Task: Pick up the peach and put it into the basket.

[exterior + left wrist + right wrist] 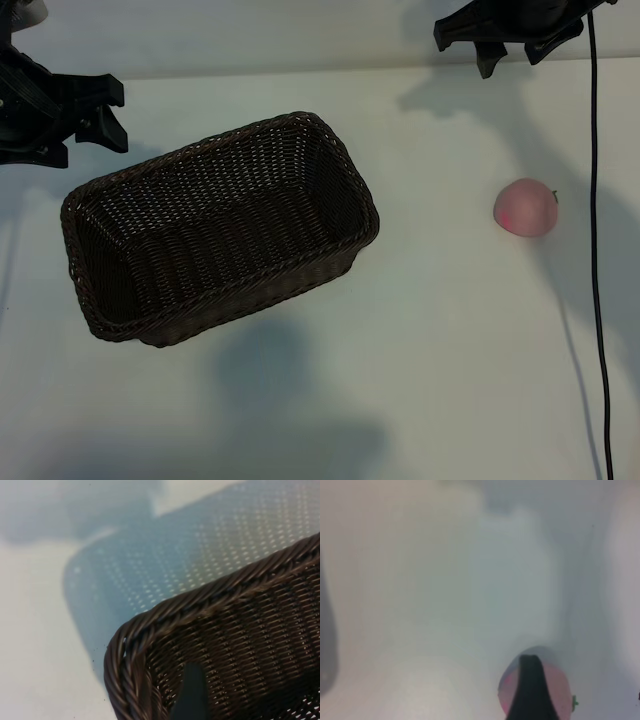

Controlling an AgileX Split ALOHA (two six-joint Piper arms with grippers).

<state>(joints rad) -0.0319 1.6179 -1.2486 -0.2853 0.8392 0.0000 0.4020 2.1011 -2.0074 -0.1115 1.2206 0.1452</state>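
Note:
Next, my left gripper will grab the braided rim on the short side [71,243] [129,705] of the basket, at the end farthest from the peach.
The peach [526,207], small, round and pink with a dark stem, lies on the white table at the right. The basket [190,155], dark brown wicker, stands left of centre with nothing in it. My right gripper [512,58] hangs open at the top right, behind the peach and apart from it. In the right wrist view one dark finger [532,690] crosses in front of the peach [559,687]. My left gripper [108,112] is open at the far left, just behind the basket's left corner. Its finger [192,695] shows against the basket's woven inside [210,600].
A black cable [597,250] runs down the right side of the table, just right of the peach. Bare white tabletop [430,350] lies between basket and peach and along the front.

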